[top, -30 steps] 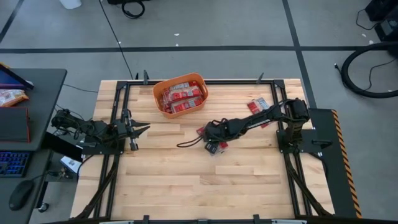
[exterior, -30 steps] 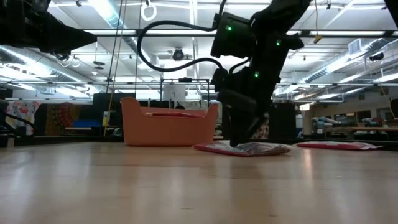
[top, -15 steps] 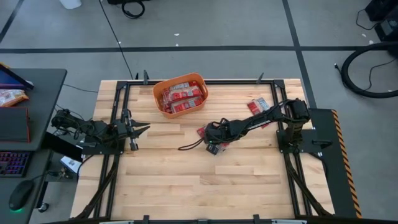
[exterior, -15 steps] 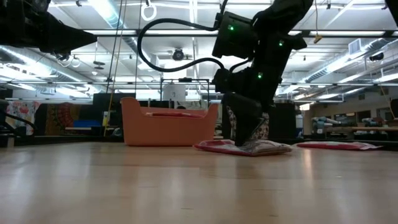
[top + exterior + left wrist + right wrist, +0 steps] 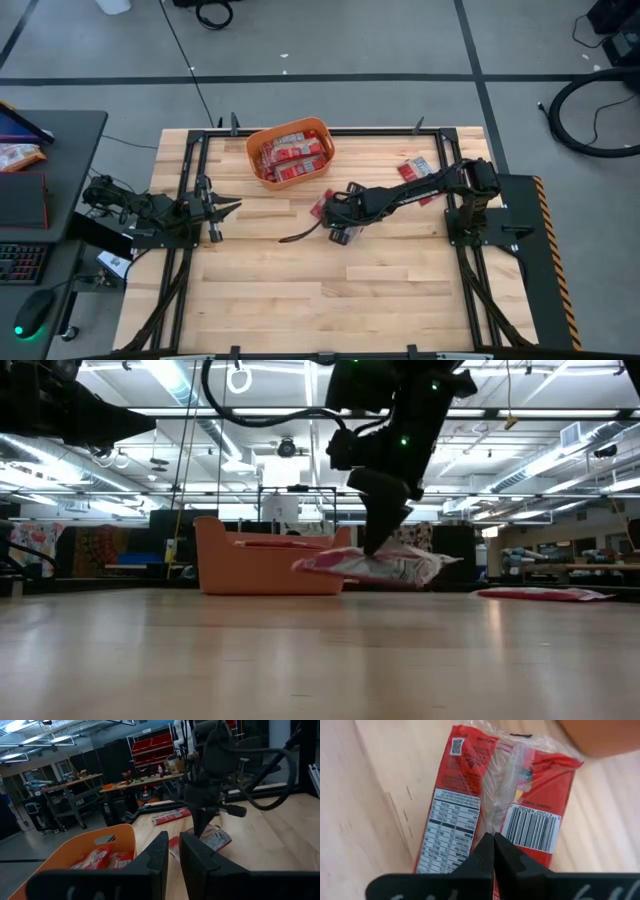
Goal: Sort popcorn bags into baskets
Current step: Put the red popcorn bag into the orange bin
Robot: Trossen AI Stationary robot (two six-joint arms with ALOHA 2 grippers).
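Note:
Next, my right gripper releases the red popcorn bag, setting it down on top of the bags that are inside the orange basket (image 5: 284,148).
My right gripper (image 5: 337,216) hangs over the middle of the table, shut on a red popcorn bag (image 5: 375,568) that is clear of the wood. The bag's back (image 5: 465,800) faces the wrist camera, showing a white label and a barcode. The orange basket (image 5: 250,142) stands at the far edge with several red bags in it. One more bag lies flat on the table at the far right. My left gripper (image 5: 228,207) waits level at the left edge, a narrow gap between its fingers (image 5: 161,851), holding nothing. My right gripper pinches the bag's clear wrap at the seam down the middle of its back (image 5: 496,822) between its two fingers. The fingers (image 5: 378,538) come from above, slanting down. The bag hangs under them nearly level, lifted clear of the table.
The table has a black frame rail (image 5: 470,240) along its edges. A cable (image 5: 300,234) from the right arm trails over the wood. Bare wood lies in front of the basket (image 5: 268,565) and over the near half.
My right gripper has taken hold of the popcorn bag and risen, moving a little toward the far edge and the basket while its wrist rolled. The bag, flat on the table before, now hangs clear of the wood under the fingers.

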